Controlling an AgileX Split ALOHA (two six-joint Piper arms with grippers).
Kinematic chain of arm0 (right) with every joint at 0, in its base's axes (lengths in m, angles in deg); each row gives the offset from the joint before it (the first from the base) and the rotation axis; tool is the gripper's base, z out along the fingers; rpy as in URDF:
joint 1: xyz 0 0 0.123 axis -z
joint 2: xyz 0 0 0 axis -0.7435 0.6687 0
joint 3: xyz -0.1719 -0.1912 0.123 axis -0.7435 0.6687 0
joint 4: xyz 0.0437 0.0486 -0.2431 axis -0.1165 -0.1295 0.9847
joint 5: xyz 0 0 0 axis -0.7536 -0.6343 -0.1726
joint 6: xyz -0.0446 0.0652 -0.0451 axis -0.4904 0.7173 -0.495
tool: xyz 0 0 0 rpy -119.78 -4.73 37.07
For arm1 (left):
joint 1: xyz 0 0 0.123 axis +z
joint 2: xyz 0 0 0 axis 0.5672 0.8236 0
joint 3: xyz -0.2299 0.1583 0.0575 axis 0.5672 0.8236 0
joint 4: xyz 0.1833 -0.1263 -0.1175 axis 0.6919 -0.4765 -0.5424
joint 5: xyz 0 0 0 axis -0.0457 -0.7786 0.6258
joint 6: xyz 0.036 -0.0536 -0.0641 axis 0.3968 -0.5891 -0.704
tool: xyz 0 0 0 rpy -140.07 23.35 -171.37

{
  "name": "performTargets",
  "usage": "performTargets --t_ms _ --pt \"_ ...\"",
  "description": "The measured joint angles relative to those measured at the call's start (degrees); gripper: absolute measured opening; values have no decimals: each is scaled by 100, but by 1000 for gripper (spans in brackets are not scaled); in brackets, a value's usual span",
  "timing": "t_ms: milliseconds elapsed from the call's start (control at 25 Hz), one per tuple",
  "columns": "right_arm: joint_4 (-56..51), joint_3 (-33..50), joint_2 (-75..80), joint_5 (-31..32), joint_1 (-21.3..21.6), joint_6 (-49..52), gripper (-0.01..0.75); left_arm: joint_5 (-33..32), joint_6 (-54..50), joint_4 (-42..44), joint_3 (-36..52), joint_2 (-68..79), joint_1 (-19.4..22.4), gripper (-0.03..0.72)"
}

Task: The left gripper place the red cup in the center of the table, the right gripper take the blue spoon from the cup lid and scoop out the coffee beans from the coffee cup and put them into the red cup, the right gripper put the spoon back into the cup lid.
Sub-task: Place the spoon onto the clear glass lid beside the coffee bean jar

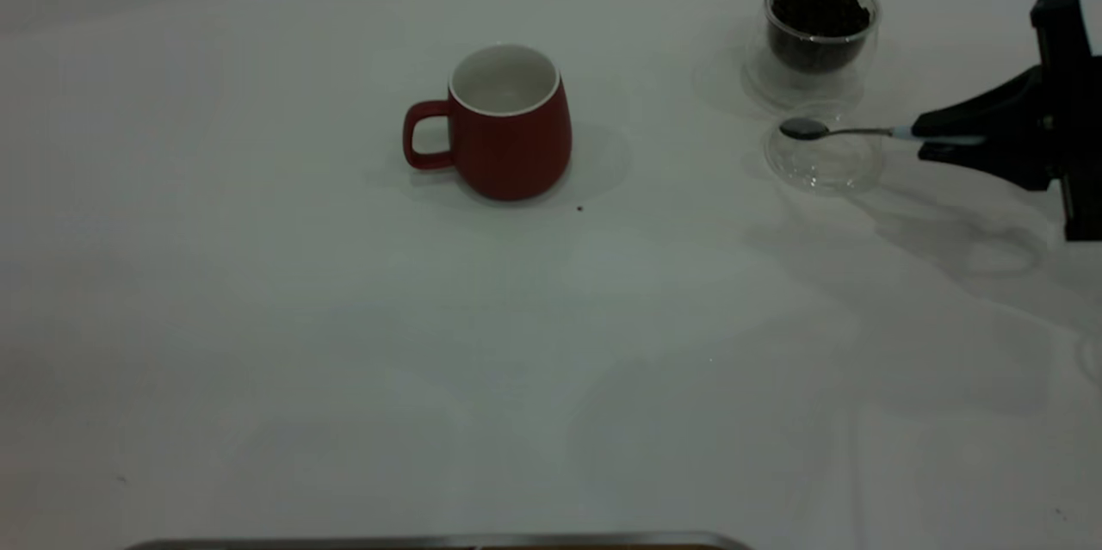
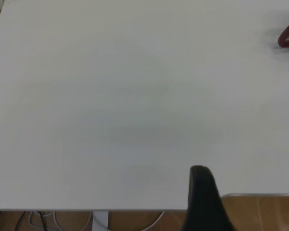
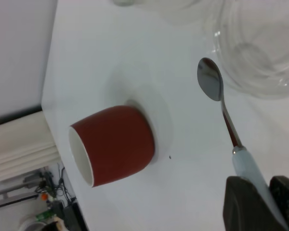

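Note:
My right gripper is to lay the blue spoon, now held level above the lid, over the rim of the clear cup lid (image 1: 845, 159) (image 3: 281, 65), with the spoon's bowl inside.
The red cup (image 1: 508, 124) stands upright near the table's middle, handle toward the left, and looks empty inside; the right wrist view shows its side (image 3: 113, 144). My right gripper (image 1: 943, 139) is shut on the pale blue handle of the spoon (image 1: 848, 132). The spoon is held level over the clear cup lid (image 1: 825, 161), and its metal bowl (image 3: 209, 79) is empty. Just behind the lid stands the glass coffee cup (image 1: 818, 25), full of dark coffee beans. My left gripper (image 2: 231, 207) is open over bare table at the near edge, far from the cup.
One stray bean (image 1: 579, 207) lies on the white table just right of the red cup. The table's edge (image 2: 135, 210) runs under the left gripper, with floor and cables beyond it.

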Motion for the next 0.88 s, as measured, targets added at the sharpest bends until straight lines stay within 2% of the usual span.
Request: performTargets --t_ms 400,600,880 --pt "-16 -50 245 117 161 -7 104 0 0 0 0 0 0 534" --pt "-13 -299 298 -149 201 -7 104 0 0 0 0 0 0 534" --pt "-18 -600 485 -196 201 88 104 0 -12 0 0 0 0 534"
